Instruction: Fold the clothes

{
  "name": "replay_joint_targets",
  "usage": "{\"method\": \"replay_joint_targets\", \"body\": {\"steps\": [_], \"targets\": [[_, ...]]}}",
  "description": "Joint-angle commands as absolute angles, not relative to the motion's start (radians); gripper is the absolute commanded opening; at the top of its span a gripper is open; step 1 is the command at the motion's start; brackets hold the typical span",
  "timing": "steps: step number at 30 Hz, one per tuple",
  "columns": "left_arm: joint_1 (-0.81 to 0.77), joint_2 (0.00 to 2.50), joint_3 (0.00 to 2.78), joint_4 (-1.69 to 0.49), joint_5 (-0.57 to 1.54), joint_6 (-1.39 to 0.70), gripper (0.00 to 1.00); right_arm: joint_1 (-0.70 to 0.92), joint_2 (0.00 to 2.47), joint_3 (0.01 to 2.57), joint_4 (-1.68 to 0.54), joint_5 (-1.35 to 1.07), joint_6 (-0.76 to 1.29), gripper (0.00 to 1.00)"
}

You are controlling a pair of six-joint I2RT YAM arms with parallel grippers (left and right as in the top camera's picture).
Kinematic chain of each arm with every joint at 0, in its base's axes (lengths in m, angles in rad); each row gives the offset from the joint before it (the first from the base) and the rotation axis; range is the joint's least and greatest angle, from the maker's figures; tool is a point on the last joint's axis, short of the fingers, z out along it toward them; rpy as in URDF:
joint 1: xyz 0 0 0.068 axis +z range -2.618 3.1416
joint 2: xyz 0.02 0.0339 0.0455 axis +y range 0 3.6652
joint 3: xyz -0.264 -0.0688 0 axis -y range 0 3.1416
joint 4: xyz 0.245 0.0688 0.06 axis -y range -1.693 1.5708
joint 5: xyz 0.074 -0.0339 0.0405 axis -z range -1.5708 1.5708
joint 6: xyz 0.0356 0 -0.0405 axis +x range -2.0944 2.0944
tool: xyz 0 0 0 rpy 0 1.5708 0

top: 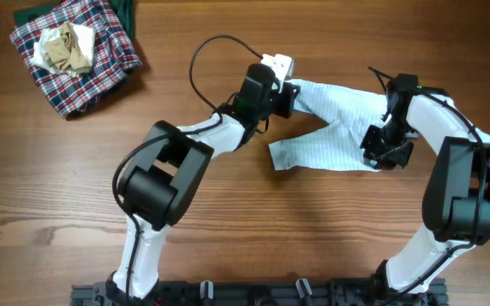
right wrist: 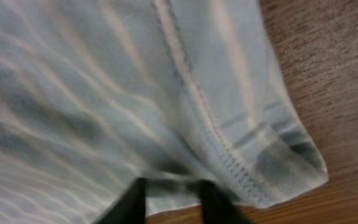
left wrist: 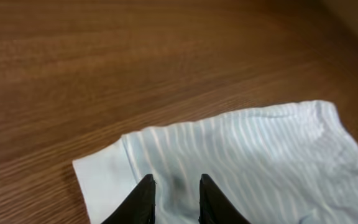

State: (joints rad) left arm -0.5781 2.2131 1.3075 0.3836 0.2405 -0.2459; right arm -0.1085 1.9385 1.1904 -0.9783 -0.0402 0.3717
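The striped garment lies far toward my right gripper's side, so my left gripper should first retake its far hem (left wrist: 106, 177) and pull it toward the middle.
A light blue striped garment (top: 334, 136) lies crumpled on the wooden table, right of centre. My left gripper (top: 294, 95) is at its far left end. In the left wrist view the fingers (left wrist: 176, 186) are closed narrowly on the striped cloth (left wrist: 260, 155) near its pale hem. My right gripper (top: 379, 157) is at the garment's near right corner. In the right wrist view its fingers (right wrist: 173, 193) pinch a fold of the cloth (right wrist: 104, 93) beside a stitched hem.
A pile of clothes sits at the far left corner: a red, white and blue plaid shirt (top: 83, 64), a beige cloth (top: 65, 47) on top, and a dark green piece (top: 124, 13) behind. Bare wood (top: 313, 229) lies in front of the garment.
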Motion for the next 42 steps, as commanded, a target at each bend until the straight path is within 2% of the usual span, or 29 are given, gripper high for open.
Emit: {"method": "replay_joint_targets", "body": {"steps": [1,2,3,5,7,19,22,23,24,27,42], "targets": [[-0.576,2.28,1.321,0.401,0.223,-0.247,0.24,-0.101,1.973,1.168,-0.945,-0.095,0.366,0.44],[-0.576,2.282,1.321,0.401,0.223,-0.247,0.24,-0.101,1.973,1.168,-0.944,-0.095,0.366,0.57],[-0.576,2.282,1.321,0.401,0.223,-0.247,0.24,-0.101,1.973,1.168,-0.943,-0.095,0.366,0.62],[-0.576,2.282,1.321,0.4,0.222,-0.247,0.25,-0.101,1.973,1.168,-0.943,-0.095,0.367,0.78],[-0.576,2.286,1.321,0.4,0.218,-0.247,0.26,-0.101,1.973,1.168,-0.943,-0.095,0.367,1.0],[-0.547,2.287,1.322,0.324,0.177,-0.247,0.32,-0.101,1.973,1.168,-0.942,-0.107,0.369,1.0],[-0.525,2.287,1.323,0.299,0.177,-0.247,0.45,-0.101,1.972,1.168,-0.928,-0.106,0.369,1.0],[-0.516,2.287,1.327,0.274,0.177,-0.246,0.43,-0.101,1.971,1.172,-0.927,-0.106,0.37,1.0],[-0.51,2.287,1.33,0.251,0.177,-0.243,0.36,-0.101,1.97,1.176,-0.927,-0.106,0.371,1.0],[-0.496,2.287,1.338,0.204,0.177,-0.242,0.05,-0.101,1.939,1.206,-0.92,-0.107,0.396,1.0],[-0.474,2.287,1.341,0.128,0.117,-0.239,0.04,-0.102,1.529,1.245,-0.93,-0.106,0.411,1.0]]}}
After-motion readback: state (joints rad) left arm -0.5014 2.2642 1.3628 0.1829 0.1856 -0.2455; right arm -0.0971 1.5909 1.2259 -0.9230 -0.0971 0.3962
